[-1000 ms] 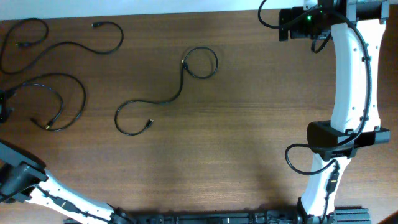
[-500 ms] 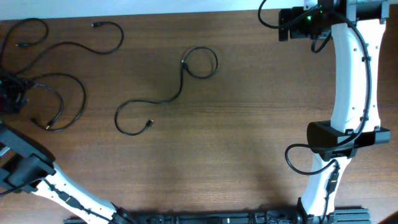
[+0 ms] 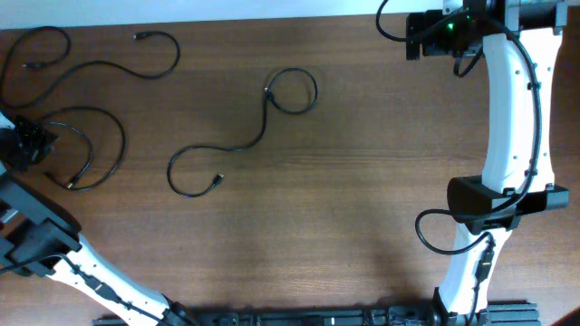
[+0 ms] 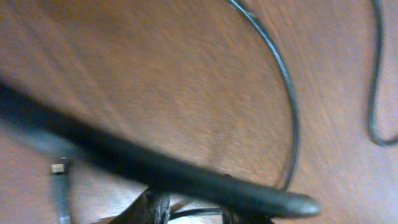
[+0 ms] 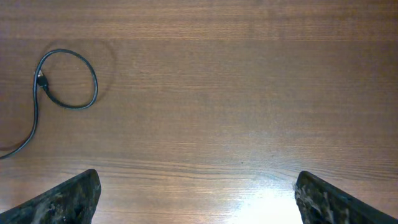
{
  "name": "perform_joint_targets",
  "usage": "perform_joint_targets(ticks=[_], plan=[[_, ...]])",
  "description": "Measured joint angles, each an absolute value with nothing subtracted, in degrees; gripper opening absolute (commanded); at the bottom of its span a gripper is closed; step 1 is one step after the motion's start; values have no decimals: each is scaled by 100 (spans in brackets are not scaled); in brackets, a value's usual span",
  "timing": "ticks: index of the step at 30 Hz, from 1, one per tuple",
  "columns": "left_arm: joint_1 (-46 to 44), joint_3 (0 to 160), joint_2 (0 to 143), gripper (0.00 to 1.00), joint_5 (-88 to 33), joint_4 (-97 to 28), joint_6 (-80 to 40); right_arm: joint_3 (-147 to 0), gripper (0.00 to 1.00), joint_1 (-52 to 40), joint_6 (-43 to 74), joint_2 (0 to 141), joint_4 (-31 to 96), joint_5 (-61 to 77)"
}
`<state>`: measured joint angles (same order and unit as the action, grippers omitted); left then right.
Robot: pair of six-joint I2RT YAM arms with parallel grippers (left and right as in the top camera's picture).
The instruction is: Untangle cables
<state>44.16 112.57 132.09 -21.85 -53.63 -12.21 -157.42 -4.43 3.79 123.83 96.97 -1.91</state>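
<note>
A raised bend of cable crosses over the left gripper's nearly closed fingers, so the robot should open them, lower the bend, and grip that part of the cable (image 4: 180, 176) before pulling it across.
Several thin black cables lie apart on the left half of the wooden table: one (image 3: 56, 36) S-shaped cable at the far left corner, a looped one (image 3: 120, 145) below, and one (image 3: 261, 132) near the middle, seen also in the right wrist view (image 5: 96, 84). My left gripper (image 3: 32, 141) sits at the left end of the looped cable. Its fingers (image 4: 155, 208) stand a narrow gap apart, and a thin cable (image 4: 199, 213) crosses that gap. My right gripper (image 5: 198, 193) hangs open over bare wood at the far right (image 3: 415, 36).
A thick blurred dark band (image 4: 186, 177) crosses the left wrist view close to the lens. A cable arc (image 4: 291, 118), a second cord (image 4: 373, 93) and a small plug (image 4: 59, 168) lie on the wood beyond. The white right arm (image 3: 507, 118) spans the right side.
My left gripper has come in from the left edge toward the right, onto the looped cable's left end, and its fingers are opening. The right arm has not moved.
</note>
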Motion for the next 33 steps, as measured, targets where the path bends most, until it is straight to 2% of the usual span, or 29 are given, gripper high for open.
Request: perform_joint_targets(ticks=[5,10,15,19,20,25,33], plan=[[4491,11260,13240,29,-3232,-5387,-1219,-15742,98,-443,384,12383,9697,-191],[4606,11262,13240,41,-3874,-5317,-1111,-15742,98,-443,384,12383,9697,-191],[4593,11271,13238,43,-3444,-5133,-1044,-15742,98,-443,384,12383,9697,-191],[4536,11271,13238,29,-2550,-5096,-1017,-15742,98,-443,381,12383,9699,-191],[4512,11271,13238,19,-2403,-5057,-1013,-15742,97,-443,386,12383,9697,-191],[4480,11271,13240,2,-1778,-5092,-998,-15742,97,-443,384,12383,9697,-191],[4480,11273,13703,0,-1428,-5315,-1007,-15742,97,-443,381,12383,9697,-191]])
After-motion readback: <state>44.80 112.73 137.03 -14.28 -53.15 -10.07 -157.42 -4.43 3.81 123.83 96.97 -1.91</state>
